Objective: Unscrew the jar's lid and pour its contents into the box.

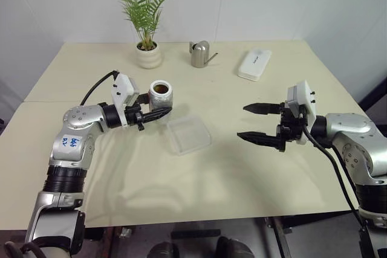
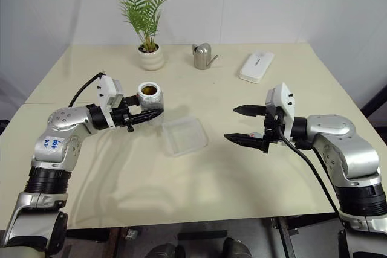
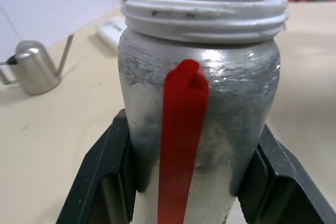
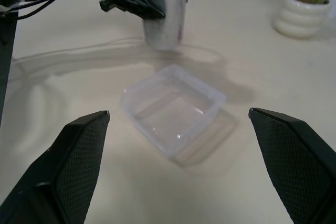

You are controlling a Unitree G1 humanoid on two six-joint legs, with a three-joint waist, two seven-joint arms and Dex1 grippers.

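Once it has poured the contents into the box, my left gripper will let go of the jar, now held upright above the table, on the bare table [image 1: 100,129] below its own wrist, well away from the box.
The jar [image 1: 161,94] is a small silvery-grey cylinder with a red stripe on its side [image 3: 181,145]. It stands upright above the table, and my left gripper [image 1: 158,104] is shut on its lower body. Its white threaded mouth is uncovered, and brown contents [image 1: 160,88] show inside. The lid is mostly hidden behind my right gripper's fingers. The box [image 1: 188,135], a shallow clear square tray, lies on the table just right of and below the jar. My right gripper [image 1: 242,121] hovers open and empty to the right of the box, pointing at it.
At the back of the beige table [image 1: 199,185] stand a potted palm [image 1: 148,52], a shiny metal watering can [image 1: 199,54] and a white oblong case [image 1: 254,64]. The table's front edge runs just below both arms.
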